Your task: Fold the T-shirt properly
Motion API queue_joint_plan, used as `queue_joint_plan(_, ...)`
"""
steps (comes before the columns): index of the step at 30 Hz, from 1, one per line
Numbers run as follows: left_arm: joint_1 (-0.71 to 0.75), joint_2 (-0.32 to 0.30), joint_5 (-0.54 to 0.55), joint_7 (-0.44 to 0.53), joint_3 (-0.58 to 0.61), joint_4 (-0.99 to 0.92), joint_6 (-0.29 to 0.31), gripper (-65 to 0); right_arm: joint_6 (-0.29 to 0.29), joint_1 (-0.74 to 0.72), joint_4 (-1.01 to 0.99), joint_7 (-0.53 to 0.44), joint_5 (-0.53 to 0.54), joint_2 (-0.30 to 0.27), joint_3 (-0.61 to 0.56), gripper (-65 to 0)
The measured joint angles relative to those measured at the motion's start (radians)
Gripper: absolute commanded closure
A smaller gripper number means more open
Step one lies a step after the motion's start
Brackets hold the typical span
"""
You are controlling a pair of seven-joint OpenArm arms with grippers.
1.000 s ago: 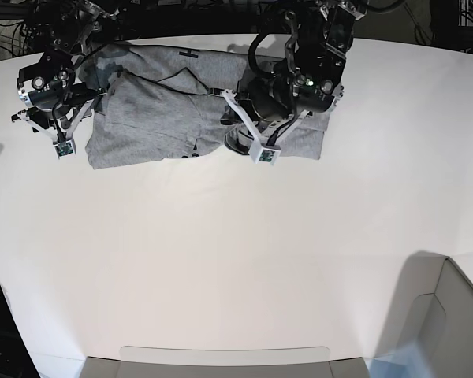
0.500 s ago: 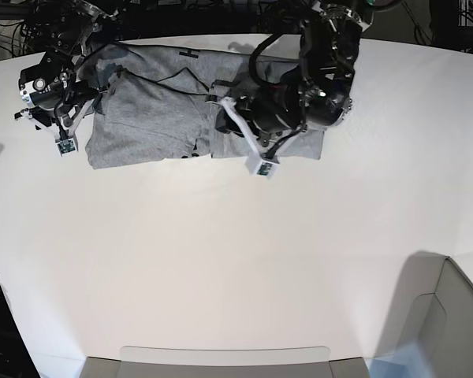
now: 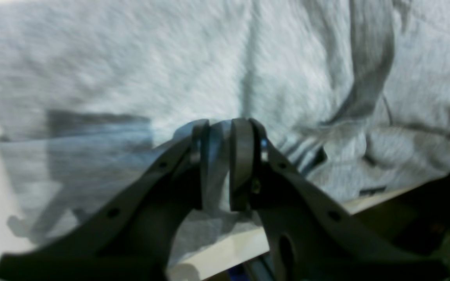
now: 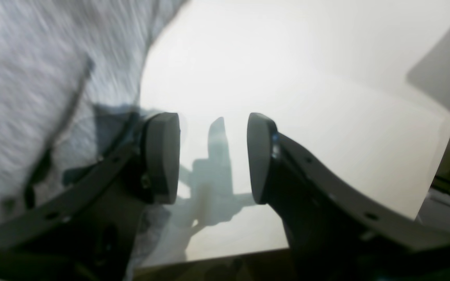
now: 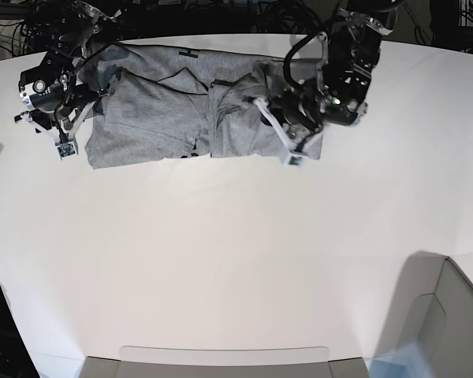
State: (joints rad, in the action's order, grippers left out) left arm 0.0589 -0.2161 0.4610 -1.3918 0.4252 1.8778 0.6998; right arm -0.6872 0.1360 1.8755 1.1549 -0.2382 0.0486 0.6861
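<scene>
The grey T-shirt has a side edge farthest from my left gripper, and my right gripper needs to close on the middle of the grey T-shirt's side edge (image 5: 109, 109) (image 4: 134, 105) there.
The grey T-shirt (image 5: 158, 110) lies rumpled along the far side of the white table, with dark lettering (image 5: 190, 52) near its top edge. My left gripper (image 5: 290, 155) hovers over the middle of the shirt's right part. In the left wrist view, the left gripper (image 3: 221, 164) has its jaws nearly together over the T-shirt (image 3: 131, 70). I cannot tell whether cloth sits in that narrow slit. My right gripper (image 5: 64, 146) is at the shirt's left edge. In the right wrist view, the right gripper (image 4: 213, 156) stands open and empty over bare table, with the T-shirt (image 4: 22, 78) beside it.
The white table (image 5: 236, 260) stretches wide in front of the shirt. A grey bin (image 5: 449, 323) stands at the near right corner. A flat grey panel (image 5: 221, 358) lies along the near edge. Dark cables and arm bases crowd the far edge.
My left arm has moved right, from the shirt's middle to the middle of its right part. A flap of shirt now lies folded toward the middle. The right arm has barely moved.
</scene>
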Motion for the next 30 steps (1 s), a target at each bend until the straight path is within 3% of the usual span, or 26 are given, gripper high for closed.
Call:
queue_joint_plan(4,-0.001,0.006,0.011,-0.006,0.174,0.0,0.0,-7.8,0.0,0.0,0.0,0.001,-0.001,0.0,-0.002,-28.0)
queue_joint_plan(10,-0.115,-0.022,-0.003,-0.01,0.309,0.0,0.0,-7.6,0.0,0.001,-0.002,0.001,-0.001,-0.001,-0.001,-28.0)
queue_joint_plan(14,-0.16,-0.018,-0.003,-0.011,0.324,0.0,0.0,-7.5,0.0,-0.005,-0.005,-0.003,0.0,-0.001,-0.001,-28.0)
queue_joint_plan(20,-0.161,-0.014,0.004,-0.018,0.13,0.01,0.0,-7.5,0.0,-0.002,0.005,0.002,0.01,0.0,-0.001,-28.0)
queue_joint_plan(23,-0.153,0.0,-0.006,-0.013,-0.003,0.043,0.0,-7.5,0.0,-0.006,0.084,0.014,0.093,0.002,-0.001,-28.0)
queue_joint_plan(25,-0.126,0.005,-0.007,0.005,-0.074,0.078,0.0,-7.5,0.0,-0.015,0.146,0.065,0.146,0.001,-0.002,-28.0)
queue_joint_plan(29,-0.087,0.003,-0.004,-0.019,-0.116,0.084,0.0,-7.5,0.0,-0.069,0.173,0.259,0.213,-0.008,0.005,-28.0)
queue_joint_plan(30,-0.082,0.002,-0.003,-0.018,-0.116,0.084,0.0,-7.5,0.0,-0.086,0.17,0.254,0.217,-0.018,0.013,-28.0)
